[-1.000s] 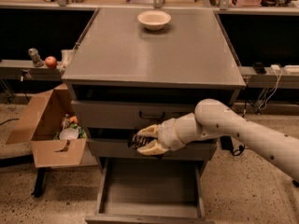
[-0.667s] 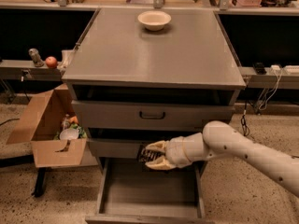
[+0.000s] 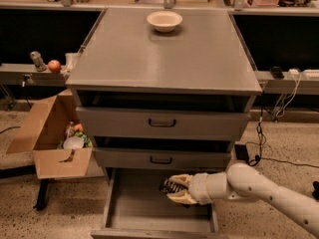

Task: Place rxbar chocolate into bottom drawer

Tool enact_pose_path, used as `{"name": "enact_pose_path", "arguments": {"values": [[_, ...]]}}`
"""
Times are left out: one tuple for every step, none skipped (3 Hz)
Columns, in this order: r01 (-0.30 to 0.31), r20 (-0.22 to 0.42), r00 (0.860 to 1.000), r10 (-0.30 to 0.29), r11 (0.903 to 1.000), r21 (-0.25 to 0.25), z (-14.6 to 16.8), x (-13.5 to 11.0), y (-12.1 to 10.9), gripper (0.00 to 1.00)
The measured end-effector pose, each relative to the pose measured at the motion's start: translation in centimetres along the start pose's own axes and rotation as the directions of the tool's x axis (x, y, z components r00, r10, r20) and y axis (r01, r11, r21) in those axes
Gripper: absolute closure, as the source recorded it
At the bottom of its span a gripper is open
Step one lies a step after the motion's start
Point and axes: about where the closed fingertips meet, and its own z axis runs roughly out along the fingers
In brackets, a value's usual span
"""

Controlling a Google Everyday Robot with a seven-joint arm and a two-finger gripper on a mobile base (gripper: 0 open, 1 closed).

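Note:
The robot's gripper should release the rxbar chocolate, now still held well above the open drawer, near the middle of the bottom drawer's grey bottom [image 3: 177,201], a little toward the side of the robot's arm.
The bottom drawer [image 3: 134,203] of the grey cabinet is pulled out, showing a plain grey floor. My gripper [image 3: 174,189] reaches in from the right on a white arm and hangs high over the drawer's right half. Its tan fingers are shut on the rxbar chocolate [image 3: 168,185], a small black bar with faint white print, held over the open drawer. The cream-white bowl [image 3: 164,20] stands on the cabinet top at the back.
The two upper drawers with black handles [image 3: 162,123] are closed above my arm. An open cardboard box [image 3: 50,133] with items stands left of the cabinet. A shelf at left holds an apple [image 3: 54,65]. Cables trail on the floor at right.
My gripper has moved down with the bar, from in front of the middle drawer to a point still well above the open bottom drawer.

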Motion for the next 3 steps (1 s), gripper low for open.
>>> {"name": "enact_pose_path", "arguments": {"values": [[-0.011,0.005,1.0,0.011,0.9999,-0.007,0.4,0.5,0.3,1.0],[-0.039,0.017,0.999,0.039,0.9992,-0.006,1.1,1.5,0.2,1.0],[-0.094,0.026,0.995,0.093,0.9948,0.04,3.6,6.1,-1.3,1.0]]}}
